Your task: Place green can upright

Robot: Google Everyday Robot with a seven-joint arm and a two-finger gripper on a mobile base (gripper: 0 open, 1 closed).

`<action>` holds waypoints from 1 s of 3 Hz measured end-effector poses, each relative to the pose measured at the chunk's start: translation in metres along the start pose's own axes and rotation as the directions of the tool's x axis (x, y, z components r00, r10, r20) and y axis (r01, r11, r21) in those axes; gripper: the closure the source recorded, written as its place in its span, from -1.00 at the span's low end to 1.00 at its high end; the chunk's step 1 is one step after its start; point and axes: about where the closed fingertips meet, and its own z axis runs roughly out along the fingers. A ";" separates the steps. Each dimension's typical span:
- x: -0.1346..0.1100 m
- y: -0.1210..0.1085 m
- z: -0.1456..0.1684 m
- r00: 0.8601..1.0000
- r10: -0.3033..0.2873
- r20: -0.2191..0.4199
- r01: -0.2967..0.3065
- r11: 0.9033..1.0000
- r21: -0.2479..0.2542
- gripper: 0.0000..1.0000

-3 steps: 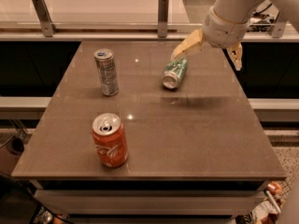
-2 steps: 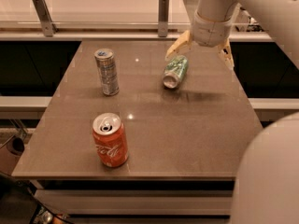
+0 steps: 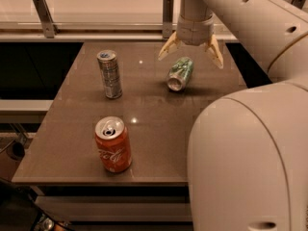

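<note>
Next, I should lower and close on the green can's far end (image 3: 184,64), opposite the silver end facing the front.
The green can (image 3: 179,73) lies on its side on the brown table (image 3: 149,129), toward the back right, its silver end facing the front left. My gripper (image 3: 190,55) hangs just above and behind the can. Its two pale fingers are spread wide, one at the can's left (image 3: 166,48) and one at its right (image 3: 214,53). The fingers hold nothing and do not touch the can.
A tall slim silver-grey can (image 3: 109,74) stands upright at the back left. An orange-red Coca-Cola can (image 3: 113,144) stands upright near the front edge. My white arm (image 3: 250,143) fills the right side. A rail with posts (image 3: 167,9) runs behind the table.
My gripper has moved left from the table's right side and now sits centred over the green can with its fingers straddling it. The cans have not moved.
</note>
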 end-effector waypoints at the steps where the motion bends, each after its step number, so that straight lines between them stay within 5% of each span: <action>1: -0.004 0.008 0.005 0.999 0.044 0.007 -0.044 0.999 0.001 -1.00; 3: 0.000 0.008 0.028 0.993 0.107 -0.041 -0.107 0.994 0.001 -1.00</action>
